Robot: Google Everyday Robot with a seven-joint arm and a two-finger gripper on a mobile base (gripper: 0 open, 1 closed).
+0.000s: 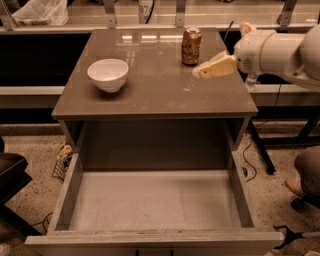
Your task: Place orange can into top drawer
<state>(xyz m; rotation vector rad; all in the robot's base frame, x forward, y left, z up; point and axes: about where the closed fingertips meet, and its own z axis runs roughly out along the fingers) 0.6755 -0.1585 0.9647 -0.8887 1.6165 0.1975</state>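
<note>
The robot's gripper will next go to the middle of the orange can (191,46) at the back of the cabinet top and close there.
The orange can (191,46) stands upright at the back right of the cabinet top (155,95). My gripper (202,71) comes in from the right on a white arm; its pale fingertips hover over the cabinet top just right of and in front of the can, not touching it. The gripper holds nothing. The top drawer (70,187) is pulled fully out below the cabinet top, and its pale grey bottom is bare.
A white bowl (107,74) sits on the left of the cabinet top. A plastic bag (40,12) lies on the shelf behind at the left. A person's shoe and leg (302,180) are at the right, and a dark chair (10,175) at the left.
</note>
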